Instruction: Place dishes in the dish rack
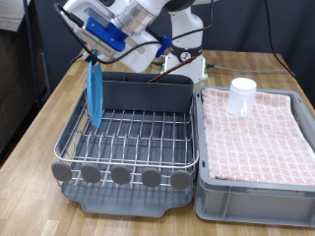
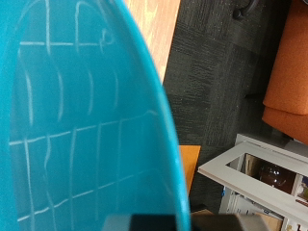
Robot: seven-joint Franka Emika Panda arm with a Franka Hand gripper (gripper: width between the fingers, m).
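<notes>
My gripper has the light-blue plate. It will let go of it leaning against the dish rack's side wires (image 1: pixel 85 128) farthest from the grey crate.
The light-blue plate (image 1: pixel 95 93) stands on edge, upright, at the exterior view's left side of the dish rack (image 1: pixel 128 138). My gripper (image 1: pixel 94 61) is shut on its top rim. The plate's lower edge is down among the rack wires; I cannot tell whether it rests on them. In the wrist view the plate (image 2: pixel 77 125) fills most of the picture, with rack wires reflected in it. The white cup (image 1: pixel 242 95) stands on the pink checked cloth in the grey crate (image 1: pixel 258 177). The wooden spoon's handle leans out of the dark-grey caddy.
The dark-grey caddy (image 1: pixel 148 91) stands along the rack's far edge and round grey discs (image 1: pixel 120 175) line its near edge. The white base of my arm sits behind the caddy. The wooden table (image 1: pixel 39 128) extends to the exterior view's left.
</notes>
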